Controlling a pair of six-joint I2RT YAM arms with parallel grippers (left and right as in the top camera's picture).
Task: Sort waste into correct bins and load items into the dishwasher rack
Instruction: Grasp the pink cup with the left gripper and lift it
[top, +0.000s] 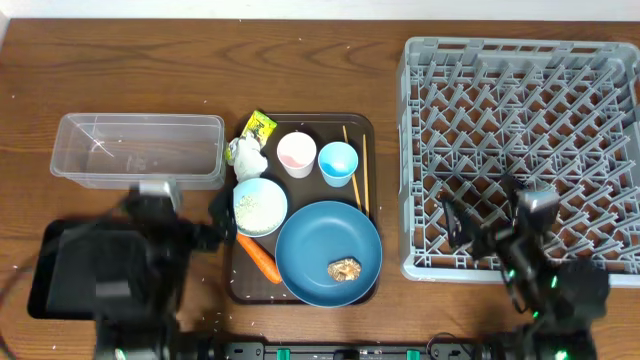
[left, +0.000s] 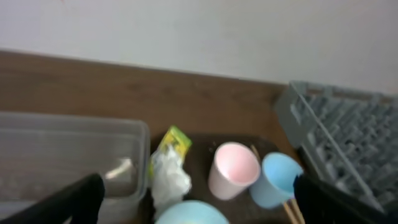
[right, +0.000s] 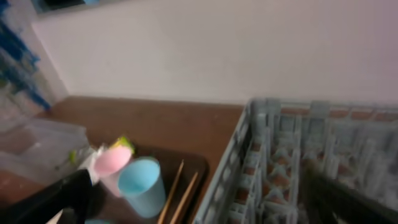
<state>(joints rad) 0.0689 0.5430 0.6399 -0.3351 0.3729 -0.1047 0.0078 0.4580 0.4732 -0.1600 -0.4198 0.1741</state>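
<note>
I will close my left gripper on the pink cup's rim (top: 280, 150) (left: 217, 160), on the side next to the crumpled white paper.
A dark brown serving tray (top: 366, 130) holds the yellow-green wrapper (top: 260, 126), crumpled white paper (top: 247, 152), pink cup (top: 296, 153), light blue cup (top: 338, 162), chopsticks (top: 355, 165), light blue bowl (top: 260, 206) with rice, carrot (top: 258, 257) and blue plate (top: 320, 245) with a brown lump (top: 346, 269). My left gripper (top: 220, 225) is open and empty beside the bowl; its wrist view shows the paper (left: 169, 177) and both cups (left: 233, 169). My right gripper (top: 480, 215) is open and empty over the front of the grey rack (top: 525, 100).
The clear tub (top: 140, 150) stands left of the serving tray. The black tray (top: 60, 280) lies at the front left, partly under my left arm. The rack (right: 298, 155) fills the right side. A wall stands behind the table.
</note>
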